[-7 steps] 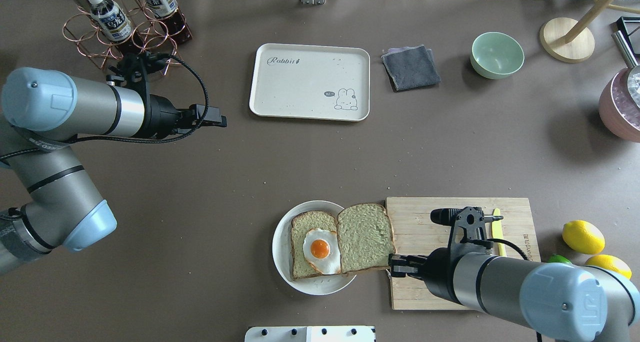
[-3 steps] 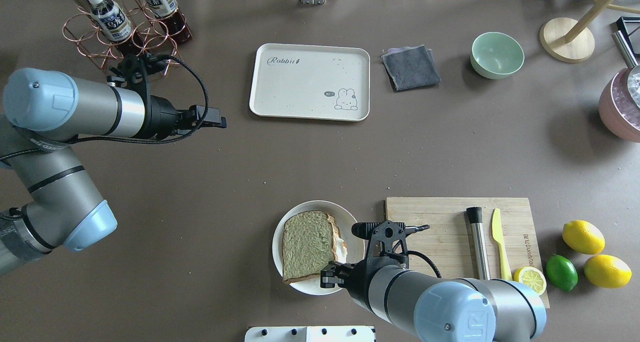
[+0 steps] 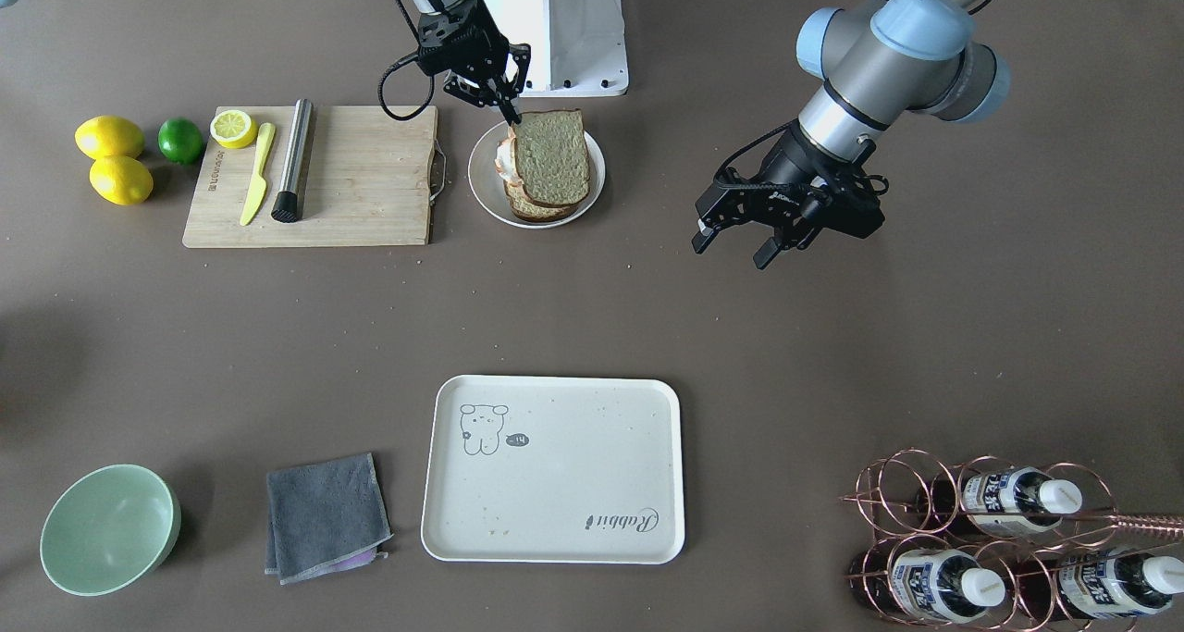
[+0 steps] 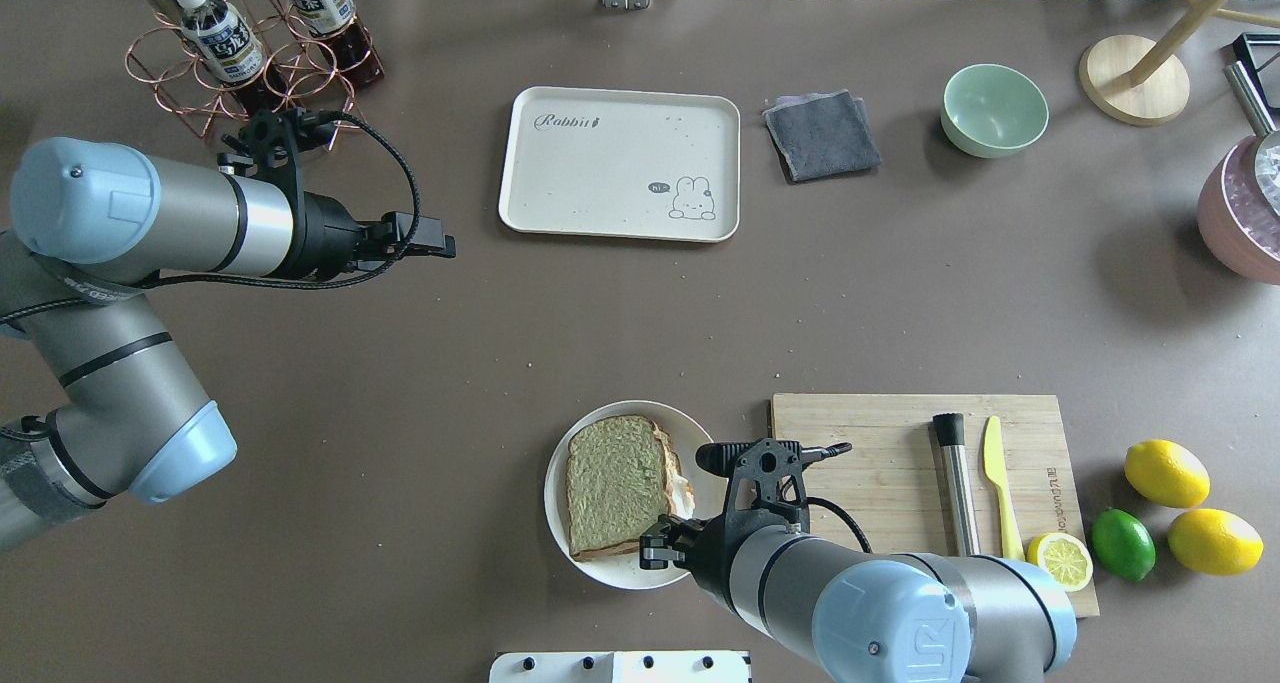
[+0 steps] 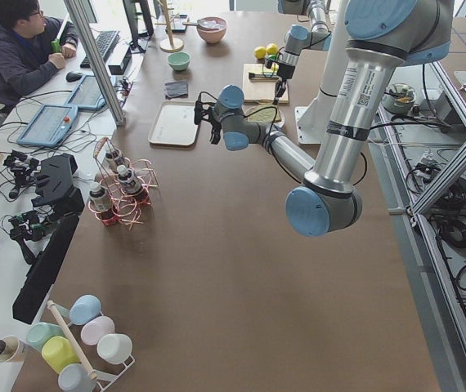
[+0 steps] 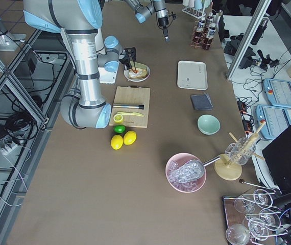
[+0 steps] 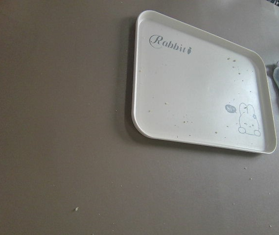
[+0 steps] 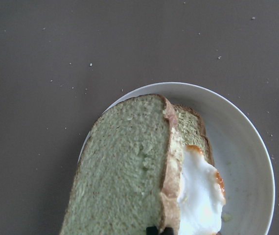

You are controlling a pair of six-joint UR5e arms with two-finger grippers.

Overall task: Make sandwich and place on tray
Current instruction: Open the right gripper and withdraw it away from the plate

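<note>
My left gripper is going to close on the white plate's rim (image 3: 604, 173), on the plate's side away from the cutting board, because the plate carries the sandwich.
The sandwich (image 4: 615, 483) lies on a small round white plate (image 4: 553, 493). Its top slice covers the bottom slice, and the fried egg (image 4: 683, 493) shows at the right edge. My right gripper (image 4: 652, 553) is at the top slice's near right corner and looks shut on it; the front-facing view shows the gripper (image 3: 511, 114) at the sandwich's (image 3: 552, 155) corner. The right wrist view shows the bread (image 8: 125, 171) and egg (image 8: 198, 186) close up. The tray (image 4: 600, 183) lies bare at the far middle. My left gripper (image 4: 440, 248) is open and empty, left of the tray (image 7: 198, 98).
A wooden cutting board (image 4: 880, 483) right of the plate holds a metal rod (image 4: 958, 483), a yellow knife (image 4: 1000, 483) and a lemon half (image 4: 1065, 560). Lemons and a lime (image 4: 1122, 543) lie beyond. A grey cloth (image 4: 822, 135), green bowl (image 4: 995, 110) and bottle rack (image 4: 240, 43) stand at the back.
My right gripper moved left from the cutting board and laid the top slice over the egg and bottom slice. The left arm has barely moved.
</note>
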